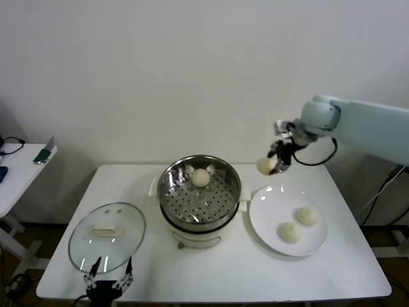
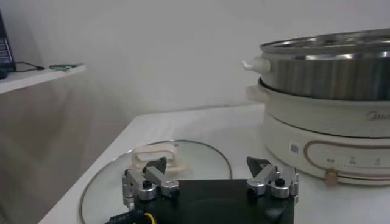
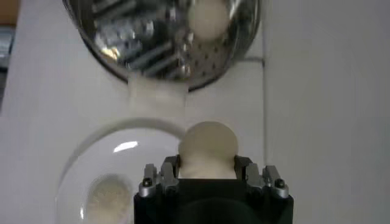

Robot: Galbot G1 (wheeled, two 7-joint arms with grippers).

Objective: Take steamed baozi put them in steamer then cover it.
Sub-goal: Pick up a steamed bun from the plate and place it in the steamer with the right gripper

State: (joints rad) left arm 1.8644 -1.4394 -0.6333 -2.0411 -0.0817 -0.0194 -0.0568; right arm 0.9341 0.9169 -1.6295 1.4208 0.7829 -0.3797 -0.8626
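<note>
Next, my right gripper puts the baozi it holds, now above the plate's far edge, down in the steel steamer (image 1: 181, 193) next to the baozi there, toward the glass cover.
My right gripper (image 1: 275, 163) is shut on a cream-white baozi (image 1: 266, 165), held in the air above the far edge of the white plate (image 1: 268, 227). In the right wrist view that baozi (image 3: 208, 148) fills the gap between the fingers (image 3: 167, 168). Two more baozi (image 1: 307, 215) (image 1: 289, 232) lie on the plate. One baozi (image 1: 200, 177) rests in the steel steamer (image 1: 169, 192) on its cream pot base (image 2: 329, 131). The glass cover (image 1: 107, 236) lies flat at the table's left, handle up. My left gripper (image 2: 209, 172) hangs open just in front of the cover (image 2: 183, 161).
A side table (image 1: 16, 173) with small items stands at the far left. The white table's front edge runs close to my left gripper (image 1: 110, 280). The wall rises directly behind the steamer.
</note>
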